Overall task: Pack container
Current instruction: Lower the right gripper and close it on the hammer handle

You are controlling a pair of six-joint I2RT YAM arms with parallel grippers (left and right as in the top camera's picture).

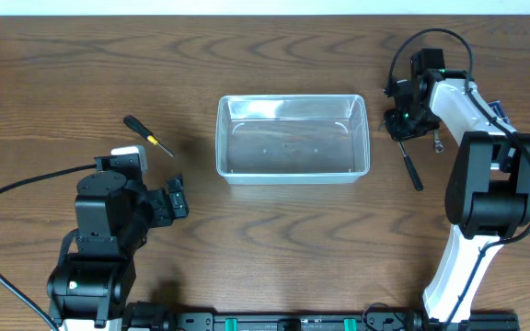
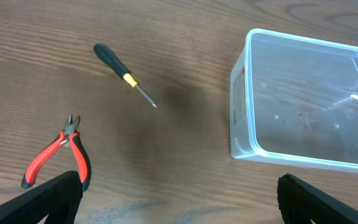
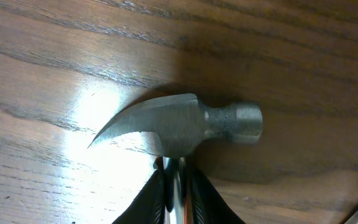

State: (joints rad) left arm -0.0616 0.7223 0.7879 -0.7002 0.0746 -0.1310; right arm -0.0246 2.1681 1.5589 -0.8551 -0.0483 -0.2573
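Observation:
The steel claw hammer will go down inside the clear plastic container (image 1: pixel 313 163), close along its front side, put there by my right gripper.
The clear plastic container (image 1: pixel 292 135) stands empty at the table's middle; it also shows in the left wrist view (image 2: pixel 303 106). My right gripper (image 1: pixel 403 121) is to its right, shut on the neck of a steel claw hammer (image 3: pixel 185 127), just below the head. The hammer's black handle (image 1: pixel 413 172) sticks out toward the front. The head is at or just above the wood; I cannot tell which. My left gripper (image 1: pixel 178 196) is open and empty (image 2: pixel 179 186), front left of the container.
A black-and-yellow screwdriver (image 1: pixel 147 134) lies left of the container (image 2: pixel 124 74). Red-handled pliers (image 2: pixel 61 155) lie near my left finger, hidden under the arm in the overhead view. A small metal item (image 1: pixel 437 142) and something blue (image 1: pixel 497 108) lie by the right arm.

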